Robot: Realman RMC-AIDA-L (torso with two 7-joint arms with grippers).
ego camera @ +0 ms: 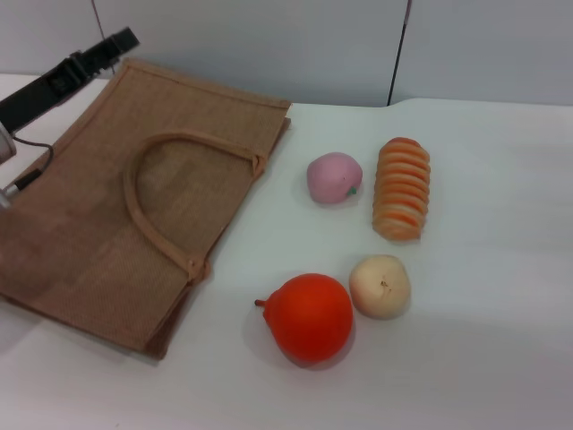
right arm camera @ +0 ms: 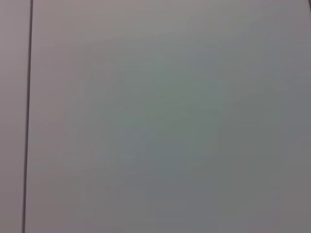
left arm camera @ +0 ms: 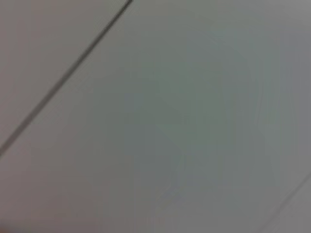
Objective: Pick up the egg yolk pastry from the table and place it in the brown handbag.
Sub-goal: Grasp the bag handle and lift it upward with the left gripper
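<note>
My left gripper will close on the curved middle (ego camera: pixel 135 160) of the brown handbag's looped handle, because lifting it opens the bag for the egg yolk pastry.
The egg yolk pastry (ego camera: pixel 380 286) is a small pale cream ball with a brownish dimple. It lies on the white table right of centre, beside a red-orange fruit. The brown handbag (ego camera: pixel 98 224) lies flat on the left of the table, its looped handle (ego camera: pixel 152 206) on top and its mouth facing the pastry's side. My left gripper (ego camera: pixel 112 45) is at the far left, raised over the bag's far corner and well away from the pastry. My right gripper is out of view. Both wrist views show only a plain grey surface with a dark seam.
A red-orange fruit (ego camera: pixel 310 317) lies just left of the pastry. A pink rounded lump (ego camera: pixel 334 177) and a long ridged orange-and-cream roll (ego camera: pixel 402 187) lie behind it. A grey wall with a dark seam (ego camera: pixel 395 54) stands behind the white table (ego camera: pixel 501 340).
</note>
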